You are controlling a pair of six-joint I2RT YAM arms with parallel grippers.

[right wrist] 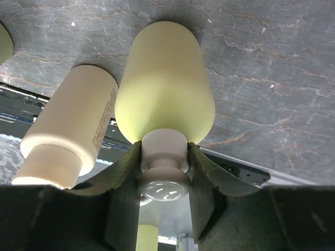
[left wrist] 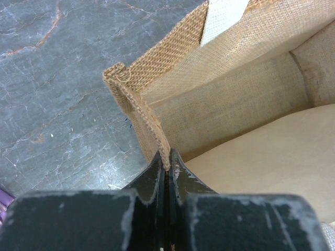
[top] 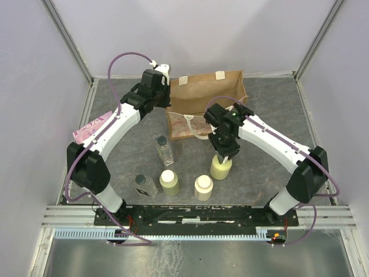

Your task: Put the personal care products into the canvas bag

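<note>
Next, my right gripper lets go of the pale yellow pump bottle in the bag's front corner (top: 229,105), the one that is farthest away from my left gripper.
The brown canvas bag (top: 204,92) stands open at the back of the table. My left gripper (top: 165,96) is shut on the bag's left rim, and in the left wrist view the woven bag edge (left wrist: 152,123) runs straight into the left gripper (left wrist: 168,166). My right gripper (top: 224,152) is shut on the white pump neck of a pale yellow pump bottle (top: 221,168). The right wrist view shows that bottle (right wrist: 165,83) clamped at the collar by the right gripper (right wrist: 164,157). Two clear black-capped bottles (top: 164,150) (top: 145,185) and two pale yellow bottles (top: 169,182) (top: 203,187) stand near the front.
A flat pink packet (top: 92,127) lies at the left, partly under my left arm. The bag's cream rope handle (top: 193,128) hangs over its patterned front panel. A cream-topped bottle (right wrist: 73,125) stands just left of the held one. The metal base rail (top: 196,216) borders the near edge.
</note>
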